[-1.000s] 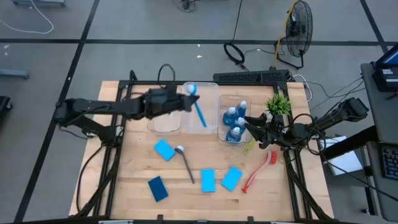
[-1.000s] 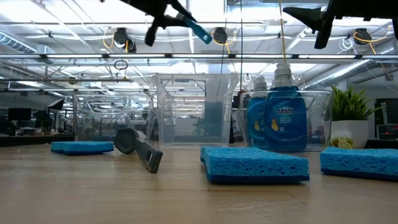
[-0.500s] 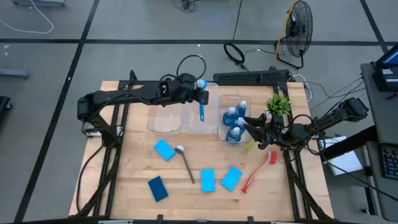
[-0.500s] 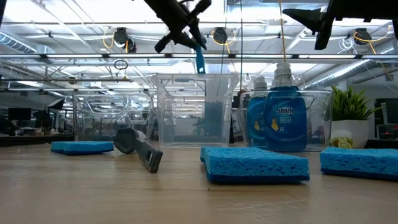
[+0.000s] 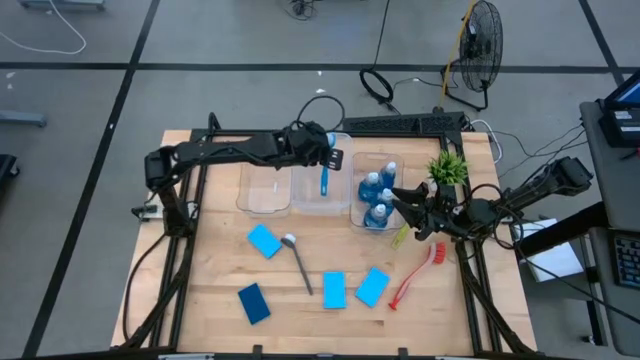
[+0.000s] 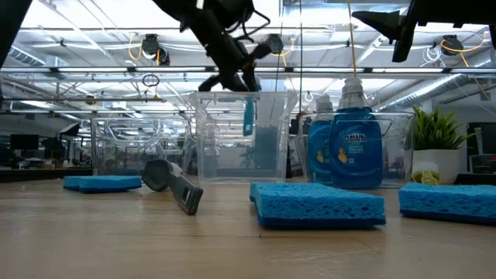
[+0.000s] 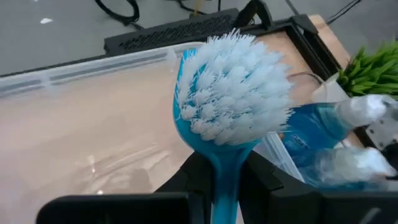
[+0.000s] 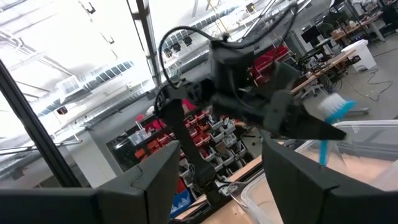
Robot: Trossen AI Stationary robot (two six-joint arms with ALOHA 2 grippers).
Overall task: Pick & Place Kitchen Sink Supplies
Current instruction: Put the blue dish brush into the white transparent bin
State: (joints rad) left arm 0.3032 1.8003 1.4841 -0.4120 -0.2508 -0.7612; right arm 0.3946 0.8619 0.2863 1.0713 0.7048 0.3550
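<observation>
Next, I release the blue brush on the bottom of the middle clear bin (image 5: 321, 184), near its centre, with my left gripper.
My left gripper (image 5: 333, 158) is shut on a blue brush with white bristles (image 7: 233, 93) above the middle clear bin (image 5: 322, 205). The brush's handle (image 6: 248, 116) hangs down inside the bin's walls. My right gripper (image 5: 402, 205) waits open beside the right bin, which holds blue bottles (image 5: 378, 195). On the table lie three light blue sponges (image 5: 264, 240) (image 5: 334, 290) (image 5: 372, 287), a darker sponge (image 5: 254, 303), a grey brush (image 5: 298, 262), a red brush (image 5: 415, 275) and a yellow-green brush (image 5: 402, 234). My left gripper pinches the blue brush's neck (image 7: 225, 163) just below the bristle head, between its two fingers. The fingers come slanting down from the table's left side and lie across the handle. The brush hangs nearly upright, head up, its handle end (image 6: 248, 132) clear of the bin's floor.
A third clear bin (image 5: 264, 190) stands left of the middle one. A small green potted plant (image 5: 447, 167) stands at the back right. The right arm reaches in from the table's right edge near the bottles.
My left gripper has gone toward the table's right edge and down, tipping forward, and stayed shut on the blue brush. The brush has swung from slanting high above the bin to hanging nearly upright, its handle lowered into the middle bin.
</observation>
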